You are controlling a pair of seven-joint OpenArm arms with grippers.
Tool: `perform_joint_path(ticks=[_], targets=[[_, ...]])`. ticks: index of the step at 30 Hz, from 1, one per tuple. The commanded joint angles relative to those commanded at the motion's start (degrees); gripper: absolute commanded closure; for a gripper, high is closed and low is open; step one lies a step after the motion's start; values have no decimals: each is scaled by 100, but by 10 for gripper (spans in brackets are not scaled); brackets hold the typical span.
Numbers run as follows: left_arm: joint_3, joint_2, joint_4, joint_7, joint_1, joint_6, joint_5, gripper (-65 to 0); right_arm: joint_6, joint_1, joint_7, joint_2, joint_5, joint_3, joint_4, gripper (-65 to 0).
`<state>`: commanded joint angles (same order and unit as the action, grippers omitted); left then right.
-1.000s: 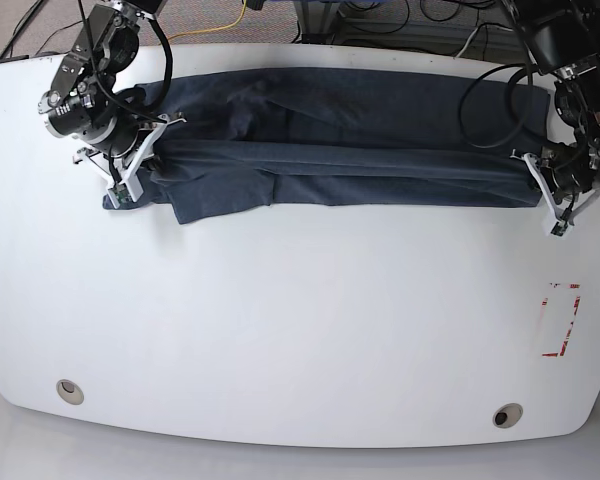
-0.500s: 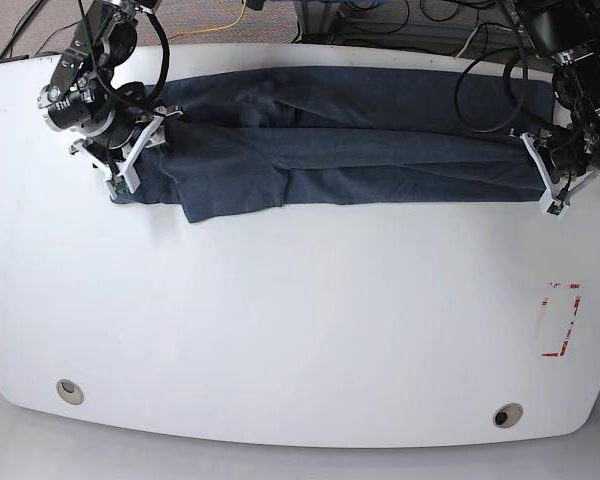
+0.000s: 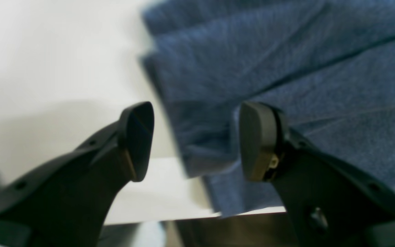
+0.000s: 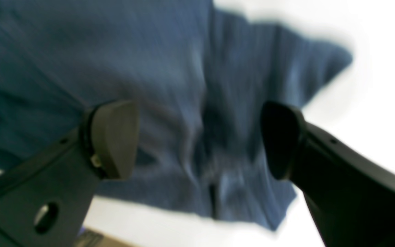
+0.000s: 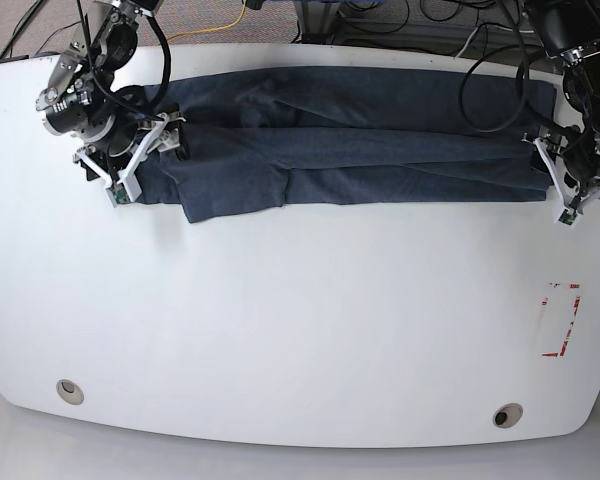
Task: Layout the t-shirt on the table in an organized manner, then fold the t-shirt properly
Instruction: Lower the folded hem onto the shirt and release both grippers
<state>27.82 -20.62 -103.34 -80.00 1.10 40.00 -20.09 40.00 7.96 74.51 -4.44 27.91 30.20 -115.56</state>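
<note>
The t-shirt is lying by the edge of the table nearest my bases. My right gripper and my left gripper should press down on the t-shirt's ends (image 5: 158, 186) and pull it toward the table's middle.
The dark slate-blue t-shirt (image 5: 360, 140) lies folded lengthwise into a long band across the far part of the white table (image 5: 300, 330). My left gripper (image 5: 560, 190) hovers at the band's right end. In the left wrist view this gripper (image 3: 194, 140) is open, with the t-shirt (image 3: 286, 61) edge lying below it and nothing held. Over the band's left end, beside a sleeve flap, stands my right gripper (image 5: 130, 170). The right wrist view shows it (image 4: 197, 137) open above the wrinkled t-shirt (image 4: 81, 51), which is blurred.
Two round grey grommets (image 5: 70, 390) (image 5: 507, 415) sit near the table's front edge. A red-taped rectangle (image 5: 562, 320) is at the right. Cables and carpet lie beyond the far edge. The left wrist view shows the table's edge (image 3: 170, 216) close under the gripper.
Both grippers carried the shirt's near edge toward the far side, laid it down and let go. They now stand open at the two ends of the flatter band.
</note>
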Motion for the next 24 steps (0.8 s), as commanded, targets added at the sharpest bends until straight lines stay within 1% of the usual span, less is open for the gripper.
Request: perform_joint_path(ticks=[3, 5, 7, 9, 11, 13, 15, 17, 18, 20, 23, 24], targets=[[9, 0, -202, 0, -79, 0, -413, -369, 0, -229, 0, 62, 0, 0, 44, -531], [18, -18, -193, 0, -97, 0, -800, -369, 0, -369, 0, 229, -9, 0, 114, -530], [0, -9, -193, 0, -105, 0, -905, -368, 0, -440, 0, 290, -9, -9, 193, -515], [-26, 26, -193, 0, -70, 0, -897, -368, 0, -492, -18, 325, -9, -26, 360, -468], [-132, 141, -167, 4, -62, 0, -835, -367, 0, -492, -97, 334, 0, -44, 554, -400], [-255, 255, -62, 84, -53, 0, -686, -367, 0, -475, -220, 334, 0, -70, 756, -300], [-316, 290, 53, 127, 62, 0, -431, -365, 0, -404, -352, 334, 0, -123, 932, -171], [-325, 308, 185, 224, 141, 0, -264, -365, 0, -290, -484, 308, 0, -141, 1037, -76], [-334, 308, 308, 338, 185, 0, -202, -365, 0, -220, -554, 290, 0, -167, 1073, -43], [-343, 299, 501, 532, 273, 0, -202, -365, 0, -141, -589, 229, -9, -167, 1090, -46], [-545, 255, 791, 787, 422, 0, -202, -365, 0, 18, -615, 132, -9, -167, 1108, -84], [-615, 193, 897, 866, 457, 0, -193, -365, 0, 62, -642, 123, -9, -167, 1116, -92]])
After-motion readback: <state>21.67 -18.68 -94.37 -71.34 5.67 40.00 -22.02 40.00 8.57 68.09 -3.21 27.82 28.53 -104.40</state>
